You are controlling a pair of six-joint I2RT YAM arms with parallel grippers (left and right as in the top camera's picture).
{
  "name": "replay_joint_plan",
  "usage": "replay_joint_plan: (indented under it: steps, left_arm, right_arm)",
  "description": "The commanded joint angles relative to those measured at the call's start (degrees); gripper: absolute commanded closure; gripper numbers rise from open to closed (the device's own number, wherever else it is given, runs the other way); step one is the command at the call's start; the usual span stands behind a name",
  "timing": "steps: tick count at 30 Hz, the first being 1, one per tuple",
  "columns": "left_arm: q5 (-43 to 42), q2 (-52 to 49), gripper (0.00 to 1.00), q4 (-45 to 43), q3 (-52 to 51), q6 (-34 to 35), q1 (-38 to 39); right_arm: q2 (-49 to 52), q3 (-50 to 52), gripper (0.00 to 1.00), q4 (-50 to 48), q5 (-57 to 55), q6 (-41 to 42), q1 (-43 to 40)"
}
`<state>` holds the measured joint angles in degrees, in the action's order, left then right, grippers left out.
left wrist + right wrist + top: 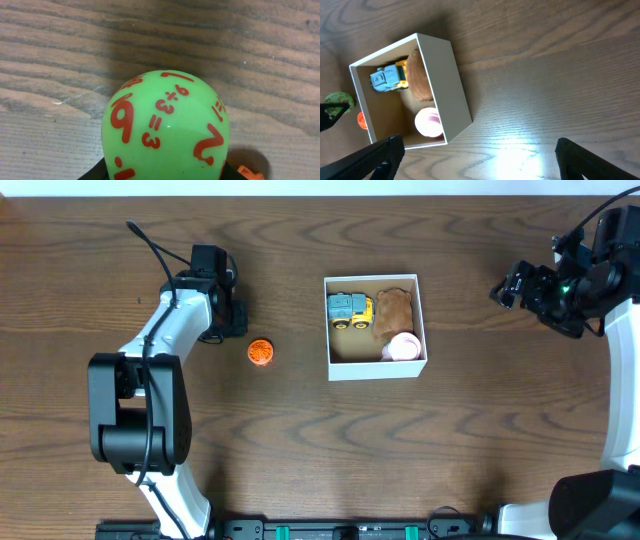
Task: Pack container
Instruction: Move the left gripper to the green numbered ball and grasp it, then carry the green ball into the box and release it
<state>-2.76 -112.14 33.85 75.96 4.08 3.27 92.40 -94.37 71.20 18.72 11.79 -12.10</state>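
I should release the green ball from my left gripper in the box's empty space (354, 348) between the toy truck and the pink-and-white toy.
The container (420, 320) is a square white box with a tan inside, at the table's middle; it also shows in the right wrist view (455, 90). In it lie a blue-and-yellow toy truck (349, 310), a brown toy (394, 310) and a pink-and-white toy (403, 346). My left gripper (228, 315) is left of the box, shut on a green ball with red numbers (165, 127), low over the table. An orange toy (261, 352) lies on the wood between this gripper and the box. My right gripper (508, 285) is wide open and empty, right of the box.
The table is dark wood grain (450, 440). The left arm's white links and black base (135, 410) stand at the left. The right arm (620, 330) runs down the right edge. The orange toy's corner shows by the ball (249, 172).
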Motion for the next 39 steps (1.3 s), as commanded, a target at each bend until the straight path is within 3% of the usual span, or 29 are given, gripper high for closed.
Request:
replay_joint_plan:
  steps: [1, 6, 14, 19, 25, 34, 36, 39]
  left_arm:
    - [0.39, 5.29, 0.67, 1.33, 0.85, -0.61, 0.31]
    - [-2.82, 15.98, 0.67, 5.2, 2.36, -0.59, 3.63]
    - [-3.89, 27.08, 0.67, 6.51, 2.34, 2.69, 18.64]
    - [-3.82, 24.02, 0.67, 2.21, 2.12, 2.86, 26.12]
    - [-3.89, 16.02, 0.66, -6.16, 2.12, 2.89, 29.07]
    - [-4.72, 7.52, 0.65, -6.75, 2.12, 3.72, 31.98]
    - [-4.7, 7.3, 0.51, -6.78, 2.12, 3.72, 32.24]
    - [-4.68, 7.34, 0.49, -6.75, 2.12, 3.72, 32.15]
  right_arm:
    - [0.07, 0.04, 0.01, 0.09, 0.79, 0.33, -0.24]
    - [0.07, 0.04, 0.01, -0.46, 0.74, 0.35, -0.22]
    - [0.07, 0.04, 0.01, -1.16, 0.79, 0.35, -0.22]
    - [0.07, 0.04, 0.01, -1.49, 0.79, 0.35, -0.22]
    - [0.07, 0.04, 0.01, -1.46, 0.81, 0.37, -0.22]
    - [0.07, 0.04, 0.01, -1.25, 0.81, 0.37, -0.22]
    - [0.07, 0.04, 0.01, -1.14, 0.81, 0.37, -0.22]
    - [0.07, 0.04, 0.01, -1.09, 0.81, 0.37, -0.22]
